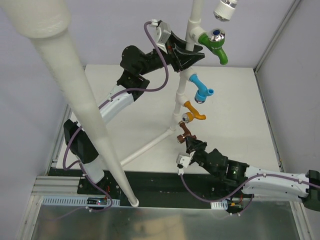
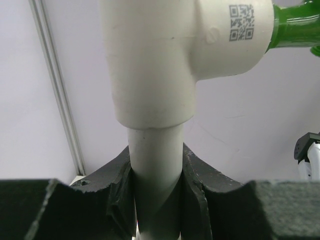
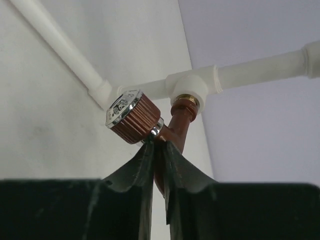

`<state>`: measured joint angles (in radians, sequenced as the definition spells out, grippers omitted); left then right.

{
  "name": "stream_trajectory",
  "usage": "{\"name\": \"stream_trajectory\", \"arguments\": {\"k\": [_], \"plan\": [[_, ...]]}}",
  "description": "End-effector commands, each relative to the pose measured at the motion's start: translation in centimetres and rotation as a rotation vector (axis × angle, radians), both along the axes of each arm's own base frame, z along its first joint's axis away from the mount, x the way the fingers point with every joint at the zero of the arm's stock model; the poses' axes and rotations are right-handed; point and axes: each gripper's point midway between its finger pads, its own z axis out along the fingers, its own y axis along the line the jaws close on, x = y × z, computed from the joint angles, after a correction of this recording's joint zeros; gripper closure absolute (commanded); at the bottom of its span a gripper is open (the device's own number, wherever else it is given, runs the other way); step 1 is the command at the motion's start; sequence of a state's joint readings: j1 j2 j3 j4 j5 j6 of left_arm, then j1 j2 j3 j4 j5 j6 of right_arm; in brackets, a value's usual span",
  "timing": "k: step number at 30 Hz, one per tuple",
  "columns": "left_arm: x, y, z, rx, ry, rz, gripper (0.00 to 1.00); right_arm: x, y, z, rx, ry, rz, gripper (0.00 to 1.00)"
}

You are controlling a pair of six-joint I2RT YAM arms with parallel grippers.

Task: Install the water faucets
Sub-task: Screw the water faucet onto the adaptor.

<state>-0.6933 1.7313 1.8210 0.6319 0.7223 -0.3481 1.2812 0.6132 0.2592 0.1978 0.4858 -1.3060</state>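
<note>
The spout of the brown faucet sticks out to the side. My right gripper needs to turn the faucet until its ribbed knob (image 1: 180, 139) points to the right.
A white PVC pipe frame (image 1: 179, 97) stands upright on the table, with four faucets screwed into its tees: green (image 1: 215, 44) at the top, then blue (image 1: 201, 88), orange (image 1: 192, 113) and brown (image 1: 184, 133) lowest. My left gripper (image 1: 187, 55) is shut on the upright pipe (image 2: 155, 165) just under the top tee (image 2: 165, 55); the green faucet (image 2: 295, 25) juts out to the right. My right gripper (image 3: 159, 150) is shut on the brown faucet (image 3: 175, 127) below its ribbed knob (image 3: 134, 116). The faucet's neck sits in a white tee (image 3: 192, 90).
A thick white pole (image 1: 75, 90) crosses the left of the top view close to the camera. A white and silver knob (image 1: 227, 9) hangs at the top edge. Enclosure walls ring the white table (image 1: 235, 115). A base pipe (image 1: 145, 147) runs diagonally along the table.
</note>
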Motion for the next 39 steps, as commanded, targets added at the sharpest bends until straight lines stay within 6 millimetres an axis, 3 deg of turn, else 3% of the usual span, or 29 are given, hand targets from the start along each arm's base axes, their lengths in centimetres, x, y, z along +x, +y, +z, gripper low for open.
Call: {"name": "stream_trajectory", "arguments": {"k": [1,2,6,10,11,12,15,17,21,29,34,39], "plan": [[-4.8,1.8,2.6,-0.018,-0.15,-0.106,1.0,0.2,1.4,3.2,0.48,0.167,-0.11,0.94],[-4.7,1.8,2.6,-0.019,-0.15,-0.105,1.0,0.3,1.4,3.4,0.561,0.208,-0.135,0.99],[-4.8,1.8,2.7,-0.027,-0.144,-0.112,1.0,0.4,1.0,4.2,0.866,0.324,-0.197,1.0],[-4.8,1.9,2.7,-0.03,-0.141,-0.116,1.0,0.0,1.4,3.6,0.881,0.383,-0.19,1.0],[-4.7,1.9,2.7,-0.033,-0.14,-0.117,1.0,-0.3,1.6,3.2,0.824,0.389,-0.175,0.85],[-4.7,2.0,2.8,-0.037,-0.137,-0.118,1.0,-0.5,1.7,3.0,0.762,0.381,-0.16,0.62],[-4.6,2.1,2.8,-0.046,-0.128,-0.121,1.0,-1.1,1.1,2.8,0.568,0.312,-0.113,0.4],[-4.5,2.2,2.8,-0.05,-0.125,-0.125,1.0,-1.5,0.7,2.6,0.436,0.245,-0.051,0.33],[-4.5,2.2,2.8,-0.059,-0.119,-0.133,1.0,-1.8,-0.1,1.1,0.173,0.121,0.032,0.29],[-4.3,2.5,2.9,-0.069,-0.112,-0.136,1.0,-1.0,0.5,0.5,-0.096,-0.069,0.097,0.29],[-4.3,2.6,2.9,-0.074,-0.113,-0.14,1.0,0.1,2.3,0.3,-0.152,-0.099,0.084,0.29],[-4.5,2.9,3.1,-0.086,-0.113,-0.146,1.0,2.0,2.8,-1.2,-0.201,-0.086,0.011,0.31]]}}
